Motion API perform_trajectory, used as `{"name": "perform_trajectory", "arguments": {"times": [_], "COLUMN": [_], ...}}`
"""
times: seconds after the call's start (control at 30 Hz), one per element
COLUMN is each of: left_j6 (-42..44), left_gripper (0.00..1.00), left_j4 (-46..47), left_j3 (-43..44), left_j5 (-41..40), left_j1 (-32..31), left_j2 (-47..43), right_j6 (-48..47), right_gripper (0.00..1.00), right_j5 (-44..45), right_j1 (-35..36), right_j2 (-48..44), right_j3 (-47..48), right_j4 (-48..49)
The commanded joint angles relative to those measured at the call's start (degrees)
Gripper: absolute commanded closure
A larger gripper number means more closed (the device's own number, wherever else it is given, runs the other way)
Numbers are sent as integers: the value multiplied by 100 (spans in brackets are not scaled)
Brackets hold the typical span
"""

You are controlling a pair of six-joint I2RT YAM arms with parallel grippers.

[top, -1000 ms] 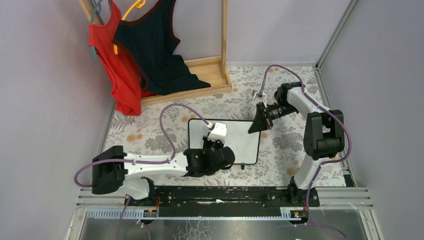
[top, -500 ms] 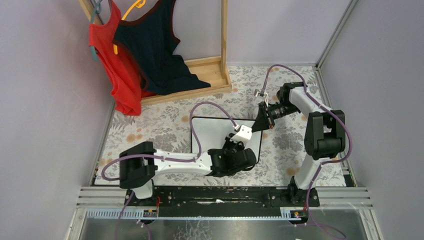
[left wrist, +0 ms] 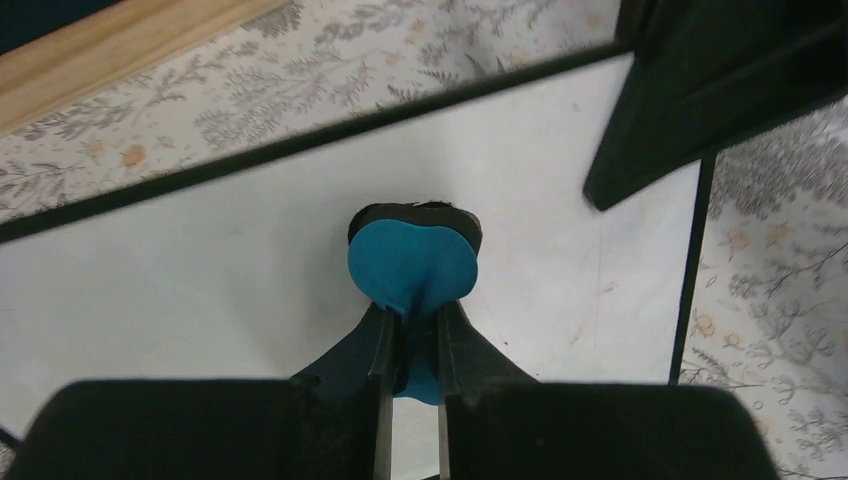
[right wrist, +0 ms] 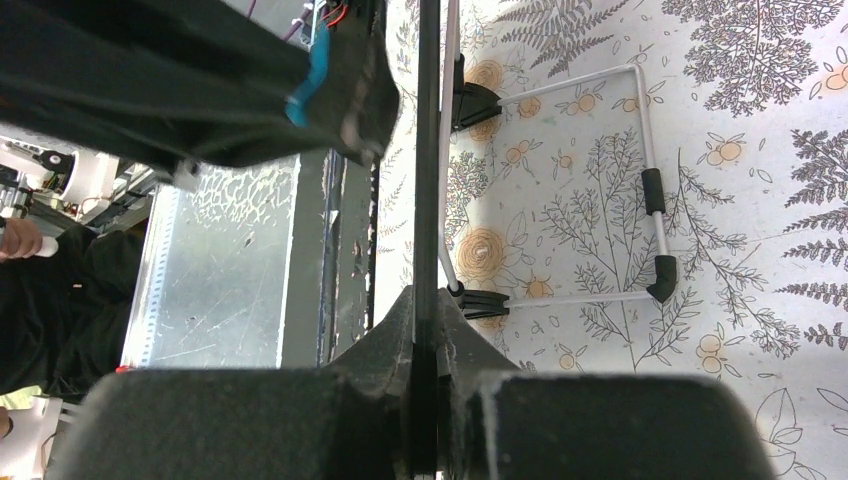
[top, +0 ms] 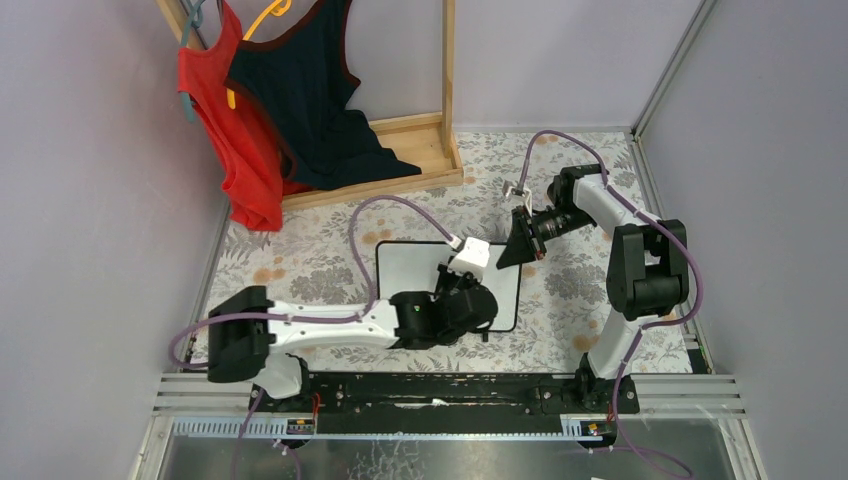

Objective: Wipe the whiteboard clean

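Next, I set the blue eraser with my left gripper on the floral tablecloth (top: 346, 255) between the whiteboard and the red top.
The whiteboard (top: 410, 268) stands propped up on the floral tablecloth, white with a thin black frame. My left gripper (top: 465, 282) is over its right half, shut on a small blue eraser (left wrist: 412, 262) whose black pad is lifted off the white surface (left wrist: 200, 270). Faint reddish smudges remain near the board's right edge (left wrist: 600, 290). My right gripper (top: 512, 250) is shut on the board's far right edge; the right wrist view shows the black frame (right wrist: 428, 150) edge-on between the closed fingers (right wrist: 428, 300). The right gripper's black finger (left wrist: 700, 80) shows in the left wrist view.
A wooden rack base (top: 400, 150) with a red top (top: 235, 150) and a dark top (top: 320, 100) hanging stands at the back left. The board's white wire stand (right wrist: 650, 190) with black feet lies against the cloth. Grey walls close in both sides.
My left arm swept the eraser from the board's middle to its right side, then back a little to the left. The right gripper has kept its hold on the board's edge.
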Motion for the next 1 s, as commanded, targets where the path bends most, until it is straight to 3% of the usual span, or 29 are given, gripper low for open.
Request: {"name": "perform_trajectory", "arguments": {"times": [0.0, 0.27, 0.57, 0.7, 0.97], "left_j6": [-266, -699, -1261, -1273, -415], "left_gripper": [100, 100, 100, 100, 100], "left_j4": [-410, -1547, -2460, -2384, -1365], "left_j3": [-60, -9, -310, -645, -1360], "left_j5": [-452, -1041, -1506, -1430, -633], "left_j1": [46, 74, 532, 957, 2014], "left_j2": [-608, -1429, -1958, -2142, -3025], "right_j6": [33, 48, 53, 53, 64], "right_gripper": [100, 100, 100, 100, 100], "right_j5": [-119, -126, -120, -120, -103], "right_j1": [102, 102, 99, 101, 100], "right_j2": [53, 95, 63, 71, 46], "right_j3": [11, 15, 25, 23, 19], "right_j4": [-488, -485, -487, -492, -479]}}
